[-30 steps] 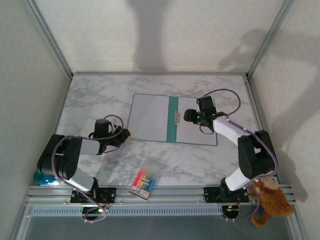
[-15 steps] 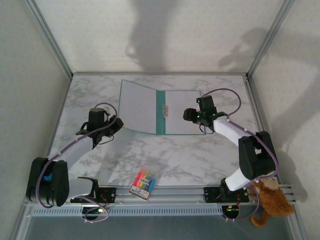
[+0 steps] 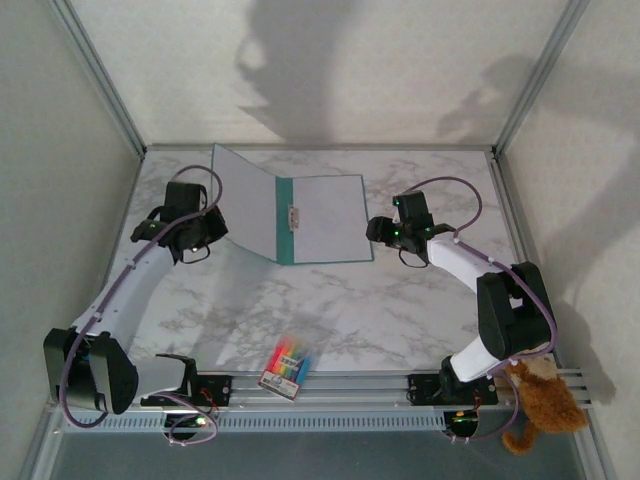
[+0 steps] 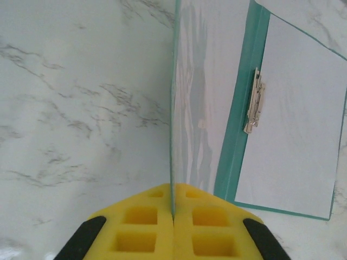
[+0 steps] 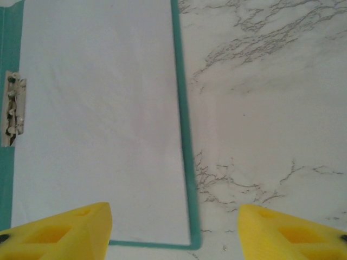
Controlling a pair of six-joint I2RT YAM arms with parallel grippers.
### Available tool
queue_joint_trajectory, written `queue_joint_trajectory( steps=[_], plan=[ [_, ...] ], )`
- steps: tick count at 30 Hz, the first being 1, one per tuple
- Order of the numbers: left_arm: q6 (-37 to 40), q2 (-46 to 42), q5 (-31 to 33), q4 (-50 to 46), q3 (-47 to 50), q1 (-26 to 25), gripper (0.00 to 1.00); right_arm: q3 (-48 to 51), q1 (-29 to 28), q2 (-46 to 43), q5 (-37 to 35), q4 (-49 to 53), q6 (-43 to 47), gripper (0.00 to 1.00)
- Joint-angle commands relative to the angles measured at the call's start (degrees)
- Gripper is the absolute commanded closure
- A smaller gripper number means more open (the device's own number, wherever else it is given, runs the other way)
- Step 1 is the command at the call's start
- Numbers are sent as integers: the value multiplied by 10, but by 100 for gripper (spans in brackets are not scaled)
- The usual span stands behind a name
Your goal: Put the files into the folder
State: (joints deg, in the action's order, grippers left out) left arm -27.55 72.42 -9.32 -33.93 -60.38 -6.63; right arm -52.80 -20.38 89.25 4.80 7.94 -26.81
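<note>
I need to let go of the folder's raised cover with my left gripper on the white file sheet (image 3: pixel 298 229) (image 4: pixel 260 133) next to the metal clip.
The teal-green folder (image 3: pixel 285 222) lies open at the back middle of the marble table. Its right half lies flat under a white file sheet (image 3: pixel 327 214). The metal clip (image 3: pixel 293 215) sits along the spine. My left gripper (image 3: pixel 197 231) is shut on the edge of the left cover, which stands raised. In the left wrist view the yellow pads (image 4: pixel 135 225) pinch that cover (image 4: pixel 198 108) on edge, with the clip (image 4: pixel 254 103) and sheet (image 4: pixel 293 124) beyond. My right gripper (image 3: pixel 385 232) is open beside the folder's right edge (image 5: pixel 181 108), empty, with the sheet (image 5: pixel 97 119) below it.
A small packet of coloured pens (image 3: pixel 287 363) lies near the front edge. A brown teddy bear (image 3: pixel 540 395) sits by the right arm's base. Aluminium frame posts and white walls close in the table on three sides.
My left arm has moved up and a little left and back, lifting the left cover; the whole folder has slid left and back. My right gripper has stayed put and open.
</note>
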Motion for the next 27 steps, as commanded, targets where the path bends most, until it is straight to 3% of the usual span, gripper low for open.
queue_joint_trajectory(
  steps=[1, 12, 20, 27],
  plan=[
    [52, 10, 59, -100, -51, 5, 96, -7, 1, -3, 9, 5, -4, 37],
    [106, 16, 117, -193, -158, -18, 95, -7, 0, 4, 9, 3, -5, 37],
    [83, 38, 197, -207, -177, -120, 95, -8, 0, 5, 6, 4, -4, 37],
    [75, 67, 204, -199, -191, -195, 95, -11, 0, 8, 7, 9, -5, 37]
  ],
)
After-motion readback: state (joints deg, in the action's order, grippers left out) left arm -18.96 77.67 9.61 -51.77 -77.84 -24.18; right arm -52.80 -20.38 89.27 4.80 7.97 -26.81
